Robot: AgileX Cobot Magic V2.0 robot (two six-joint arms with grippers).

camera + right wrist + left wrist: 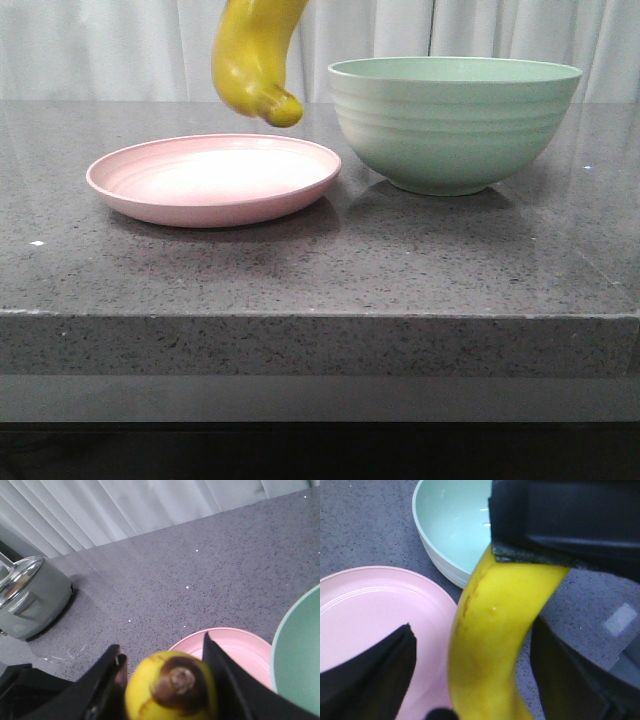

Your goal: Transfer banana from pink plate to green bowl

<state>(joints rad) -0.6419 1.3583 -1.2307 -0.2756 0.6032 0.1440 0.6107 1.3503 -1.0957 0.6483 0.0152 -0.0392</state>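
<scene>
Next, I release the banana with my right gripper inside the green bowl (pixel 435 71), slightly toward the pink plate, end poking up. The banana now hangs above the pink plate's rim.
The yellow banana (pixel 255 55) hangs tip-down in the air above the pink plate's (pixel 215 180) far right rim; its upper part leaves the front view, where neither gripper shows. In the right wrist view my right gripper (pixel 162 650) is shut on the banana (pixel 170 687), both fingers pressed against it beside its dark end. In the left wrist view my left gripper (pixel 472 630) stands open around the banana (pixel 495 630), with gaps on both sides, and the right gripper's black body (pixel 570 520) clamps the fruit's far part. The green bowl (pixel 455 125) stands right of the plate, empty inside (pixel 450 525).
A grey pot with a metal lid (pixel 30 597) stands on the counter far from the plate (pixel 235 642). White curtains (pixel 120 50) hang behind the table. The dark speckled counter's front edge (pixel 320 315) runs across the front view.
</scene>
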